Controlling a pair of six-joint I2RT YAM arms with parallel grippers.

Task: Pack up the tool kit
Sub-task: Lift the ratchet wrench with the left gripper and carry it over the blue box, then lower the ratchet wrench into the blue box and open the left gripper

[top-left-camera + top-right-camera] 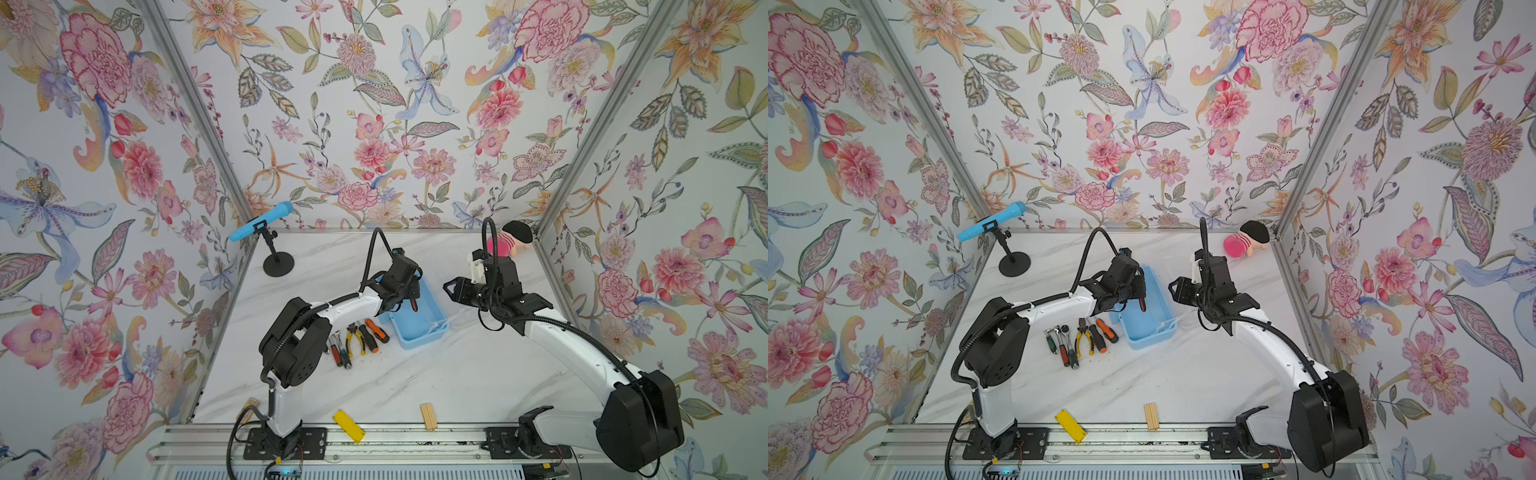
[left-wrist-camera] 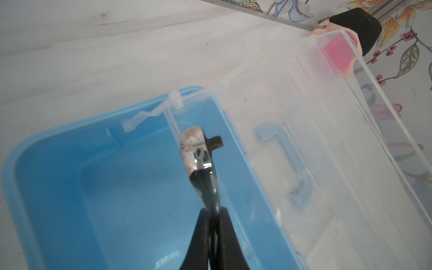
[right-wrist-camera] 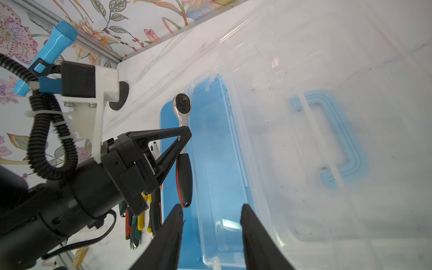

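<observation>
The ratchet, now hanging over the box, will be let go by my left gripper on the bare bottom of the light-blue box point(image 1: 400, 304) point(image 2: 164, 253), over toward the side where the screwdrivers are.
The light-blue box point(image 1: 415, 328) point(image 1: 1148, 330) stands open at mid-table, its inside point(image 2: 105, 187) bare. Its clear lid point(image 2: 315, 140) point(image 3: 304, 140) with the blue handle is swung back on the right side. My left gripper point(image 1: 409, 297) point(image 2: 213, 210) hangs over the box, shut on a ratchet point(image 2: 195, 149) point(image 3: 184, 163) at its shaft, the black-and-red handle hanging down. My right gripper point(image 1: 449, 286) point(image 3: 211, 207) stands open just right of the box, the lid's corner showing between its fingers; contact cannot be told. Pliers point(image 1: 353, 338) and screwdrivers point(image 1: 376, 330) lie left of the box.
A blue microphone point(image 1: 259, 226) on a black stand occupies the back left corner. A pink plush toy point(image 1: 513, 241) lies at the back right. A flat yellow block point(image 1: 349, 426) and a ridged wooden block point(image 1: 428, 417) sit at the table's front edge.
</observation>
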